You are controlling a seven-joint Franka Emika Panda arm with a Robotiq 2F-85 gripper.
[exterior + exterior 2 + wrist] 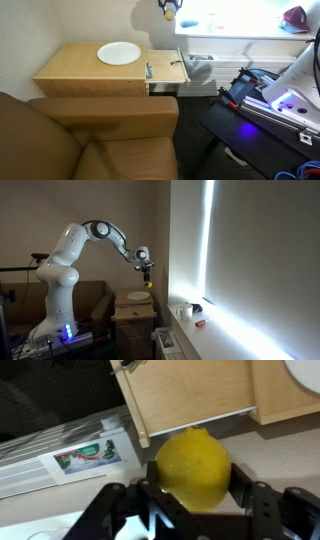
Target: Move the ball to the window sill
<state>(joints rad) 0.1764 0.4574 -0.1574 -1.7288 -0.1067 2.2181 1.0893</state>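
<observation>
The yellow lemon will be released on the end of the window sill (190, 25) nearest the wooden cabinet.
The yellow lemon (193, 470) fills the middle of the wrist view, clamped between my two black fingers. My gripper (190, 488) is shut on it and holds it high in the air. In both exterior views the gripper (168, 8) (147, 273) hangs above the gap between the wooden cabinet and the window sill (240, 28), with the lemon (148, 280) showing as a yellow spot at its tip. The window sill (205, 332) is a bright white ledge under the window, below and beside the gripper.
A round white plate (119, 53) (138, 296) lies on the light wooden cabinet top (85, 70) (200, 395). A red object (295, 15) (200, 323) lies on the sill. A white heater unit with a label (85, 457) sits below. A brown sofa (80, 140) is in front.
</observation>
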